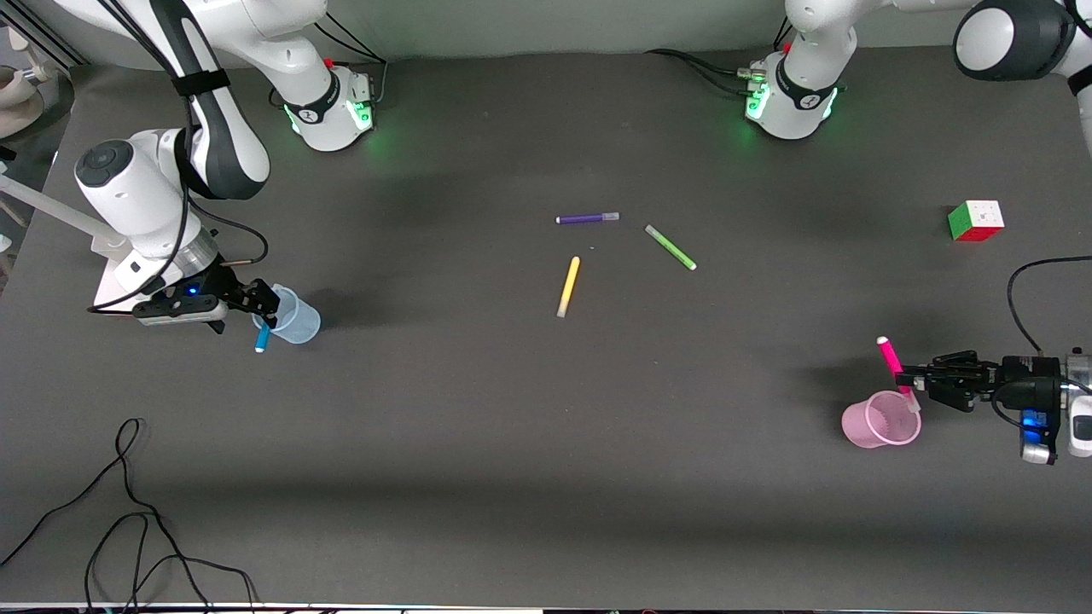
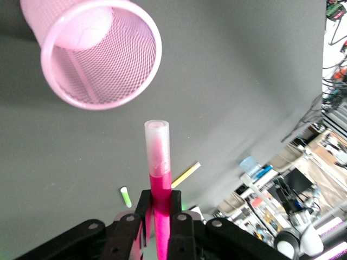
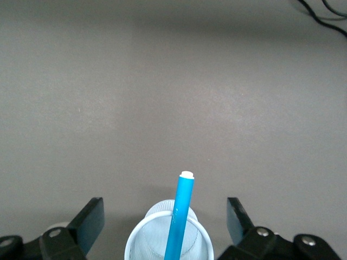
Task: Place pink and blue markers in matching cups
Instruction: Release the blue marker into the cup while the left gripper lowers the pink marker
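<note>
The robot's left gripper needs to release the pink marker inside the pink mesh cup [image 1: 883, 402] [image 2: 136, 86], so that it leans on the cup's rim toward the yellow marker.
The blue marker [image 1: 262, 339] stands in the translucent blue cup [image 1: 296, 318] at the right arm's end of the table and leans on its rim. In the right wrist view the marker [image 3: 181, 216] rises out of the cup [image 3: 142, 238]. My right gripper [image 1: 258, 303] is open, with a finger on each side of the cup's mouth, touching nothing; it also shows in its wrist view [image 3: 164, 222]. My left gripper [image 1: 914, 375] is shut on the pink marker [image 1: 890, 358], held tilted with its pale cap just beside the pink mesh cup's rim [image 1: 879, 422]. In the left wrist view the gripper [image 2: 159, 203] holds the marker [image 2: 157, 162] short of the cup [image 2: 130, 81].
A purple marker [image 1: 587, 218], a green marker [image 1: 670, 247] and a yellow marker [image 1: 568, 286] lie mid-table. A colour cube [image 1: 975, 221] sits toward the left arm's end. Loose cable [image 1: 128, 512] lies near the front edge, and another cable [image 1: 1019, 294] runs to the left wrist.
</note>
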